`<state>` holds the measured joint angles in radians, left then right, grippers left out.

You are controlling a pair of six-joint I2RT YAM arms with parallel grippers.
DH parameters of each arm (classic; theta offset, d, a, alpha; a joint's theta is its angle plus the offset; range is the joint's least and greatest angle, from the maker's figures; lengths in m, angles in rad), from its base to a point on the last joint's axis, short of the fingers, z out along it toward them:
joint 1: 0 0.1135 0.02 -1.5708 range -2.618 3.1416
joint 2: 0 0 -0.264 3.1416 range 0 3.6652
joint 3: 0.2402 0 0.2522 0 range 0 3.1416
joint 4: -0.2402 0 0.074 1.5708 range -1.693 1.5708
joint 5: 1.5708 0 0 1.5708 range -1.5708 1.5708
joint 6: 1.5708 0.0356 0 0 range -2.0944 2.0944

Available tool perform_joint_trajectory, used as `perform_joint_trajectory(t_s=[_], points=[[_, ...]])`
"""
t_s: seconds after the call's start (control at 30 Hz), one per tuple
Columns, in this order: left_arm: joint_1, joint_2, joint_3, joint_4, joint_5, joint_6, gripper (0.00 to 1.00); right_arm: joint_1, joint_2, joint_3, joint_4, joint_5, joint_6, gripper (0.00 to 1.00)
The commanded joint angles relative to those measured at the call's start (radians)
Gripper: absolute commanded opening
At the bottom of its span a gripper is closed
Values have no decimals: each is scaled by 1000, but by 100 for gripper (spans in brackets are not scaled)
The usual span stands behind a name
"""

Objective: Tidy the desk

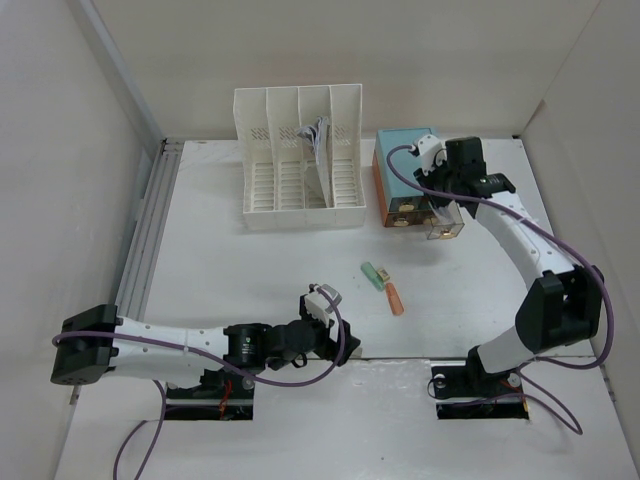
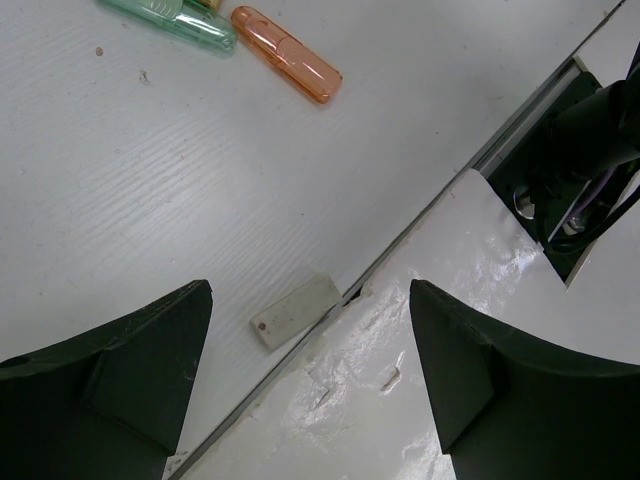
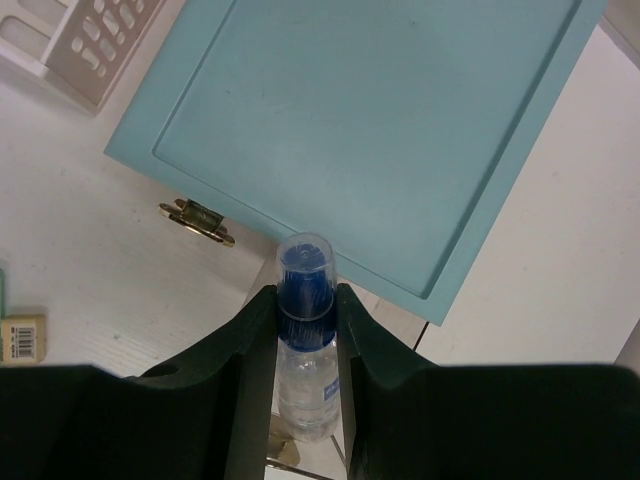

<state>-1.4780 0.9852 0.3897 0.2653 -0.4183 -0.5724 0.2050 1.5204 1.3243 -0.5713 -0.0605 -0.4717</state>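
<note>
Next, my right gripper lets go of the clear bottle inside the pulled-out clear drawer (image 1: 440, 221) (image 3: 312, 436) of the teal-topped box.
The white desk (image 1: 250, 280) holds a green highlighter (image 1: 375, 273) and an orange highlighter (image 1: 396, 297) near its middle. My left gripper (image 1: 322, 318) is open and empty, low over the desk's front seam, left of the two highlighters. In the left wrist view (image 2: 310, 380) a small flat white piece (image 2: 293, 312) lies between the open fingers, and the green (image 2: 175, 15) and orange (image 2: 287, 67) highlighters lie beyond. My right gripper (image 3: 304, 293) is shut on a small clear bottle with a blue cap (image 3: 305, 300), held at the front edge of the teal-topped drawer box (image 3: 350, 120), over its pulled-out clear drawer (image 1: 445, 232).
A white slotted file rack (image 1: 300, 160) with some papers stands at the back, left of the teal-topped box (image 1: 405, 165). A brass latch (image 3: 197, 218) sits on the box front. A small labelled eraser (image 3: 22, 337) lies left of the right gripper. Two cut-outs hold the arm bases.
</note>
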Motion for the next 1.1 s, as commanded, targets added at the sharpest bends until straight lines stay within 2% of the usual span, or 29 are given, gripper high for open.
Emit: perform_joint_trajectory(t_s=[0.0,0.6,1.07], points=[[-4,-14,6,41,3,14,78,-15,9,-71,-302,90,5,0],[-4,-33,-3,51,3,23,78,-24,-42,-123,-302,108,14,0],[-4,-42,-3,52,12,42,78,-87,-48,-145,-263,133,15,0]])
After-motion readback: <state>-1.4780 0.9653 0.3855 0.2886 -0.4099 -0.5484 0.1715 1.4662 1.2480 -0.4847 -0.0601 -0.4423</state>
